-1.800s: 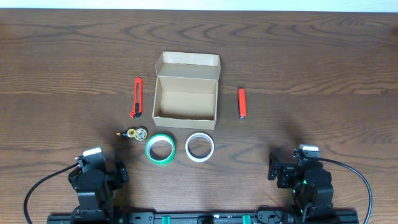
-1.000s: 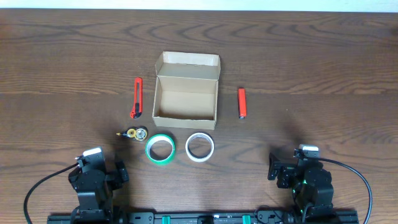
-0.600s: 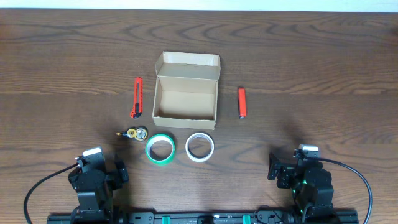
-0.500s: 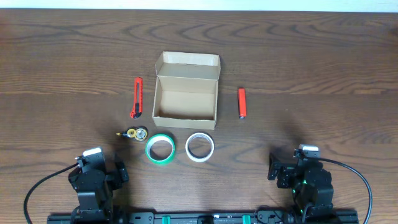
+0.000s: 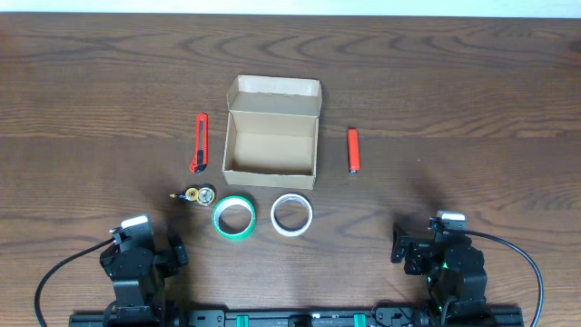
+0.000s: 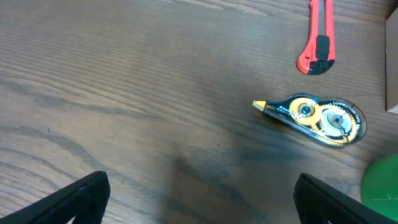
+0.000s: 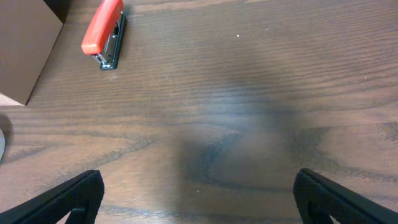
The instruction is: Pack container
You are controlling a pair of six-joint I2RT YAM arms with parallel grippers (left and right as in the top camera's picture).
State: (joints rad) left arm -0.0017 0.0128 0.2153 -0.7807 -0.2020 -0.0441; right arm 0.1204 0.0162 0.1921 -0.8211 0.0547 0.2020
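The red stapler beside the container is next for my right gripper, which should go to it and close on the middle of its body (image 5: pixel 353 153) (image 7: pixel 106 23).
The tan cardboard container (image 5: pixel 270 145) stands open at the table's middle, lid flap folded back, empty inside. A red utility knife (image 5: pixel 199 143) lies to its left and a small red stapler (image 5: pixel 353 150) to its right. In front lie a correction tape dispenser (image 5: pixel 194 194), a green tape roll (image 5: pixel 234 218) and a white tape roll (image 5: pixel 291 214). My left gripper (image 5: pixel 145 259) rests open and empty at the near left; its wrist view shows the knife (image 6: pixel 318 37) and dispenser (image 6: pixel 317 117). My right gripper (image 5: pixel 434 259) rests open and empty at the near right; its wrist view shows the stapler (image 7: pixel 104 34).
The dark wooden table (image 5: pixel 472 100) carries nothing else. A box corner (image 7: pixel 25 50) shows at the left edge of the right wrist view. A cable loops outward from each gripper, beside the arm.
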